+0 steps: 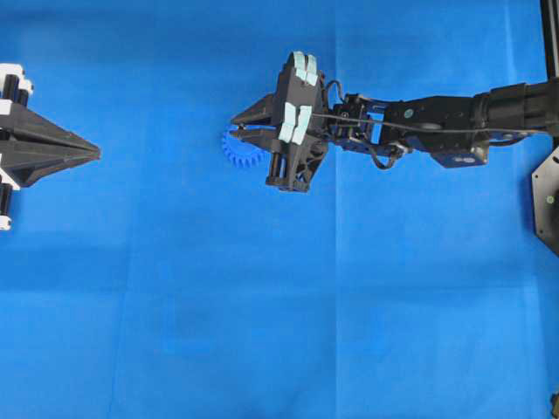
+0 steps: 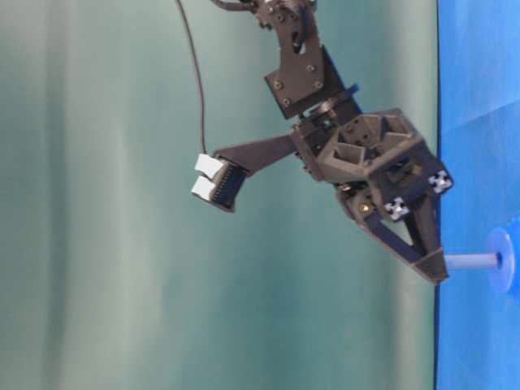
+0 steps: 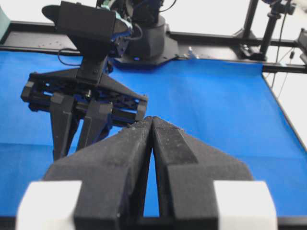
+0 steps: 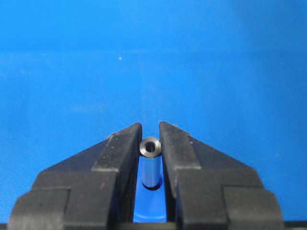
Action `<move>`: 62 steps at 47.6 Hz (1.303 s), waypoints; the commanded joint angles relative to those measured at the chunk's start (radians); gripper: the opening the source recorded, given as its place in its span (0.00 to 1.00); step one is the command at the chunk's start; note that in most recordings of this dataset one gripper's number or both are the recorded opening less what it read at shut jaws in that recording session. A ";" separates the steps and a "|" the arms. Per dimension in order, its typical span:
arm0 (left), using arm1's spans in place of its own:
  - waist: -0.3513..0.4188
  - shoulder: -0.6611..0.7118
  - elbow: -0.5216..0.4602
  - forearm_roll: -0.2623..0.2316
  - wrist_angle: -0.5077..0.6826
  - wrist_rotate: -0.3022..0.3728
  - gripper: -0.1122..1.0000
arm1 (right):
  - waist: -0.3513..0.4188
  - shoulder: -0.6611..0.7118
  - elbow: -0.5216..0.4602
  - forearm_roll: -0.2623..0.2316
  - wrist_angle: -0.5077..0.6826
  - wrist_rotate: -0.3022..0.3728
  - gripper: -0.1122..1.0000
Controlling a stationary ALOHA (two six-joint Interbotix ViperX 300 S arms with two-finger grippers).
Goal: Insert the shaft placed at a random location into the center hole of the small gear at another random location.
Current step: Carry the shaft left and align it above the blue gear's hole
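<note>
Next, my right gripper needs to lower the upright shaft into the center hole of the small blue gear (image 1: 243, 140) (image 4: 151, 186).
The shaft (image 4: 150, 147) is a short silvery pin whose hollow top end faces the right wrist view. My right gripper (image 4: 150, 132) is shut on it near that end. In the table-level view the shaft (image 2: 471, 262) runs straight from the fingertips (image 2: 435, 272) to the hub of the small gear (image 2: 503, 262). From overhead the blue gear (image 1: 238, 153) lies on the cloth, half covered by my right gripper (image 1: 238, 127). The shaft's lower end is at the center hole, which shows dark around it. My left gripper (image 1: 94, 153) rests far to the left, shut and holding nothing, its tips (image 3: 152, 120) touching.
Blue cloth (image 1: 262, 305) covers the whole table. The right arm (image 1: 437, 122) reaches in from the right edge, and a black base plate (image 1: 548, 196) sits at that side. The table's black frame (image 3: 216, 40) runs along the far edge in the left wrist view.
</note>
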 commanded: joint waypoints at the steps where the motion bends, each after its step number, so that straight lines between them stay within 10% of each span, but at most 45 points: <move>1: 0.002 0.003 -0.009 0.000 -0.006 -0.002 0.10 | 0.002 -0.005 -0.023 0.006 -0.014 0.002 0.13; 62: 0.002 0.003 -0.009 0.000 -0.003 -0.002 0.10 | 0.003 0.083 -0.017 0.038 -0.037 0.005 0.13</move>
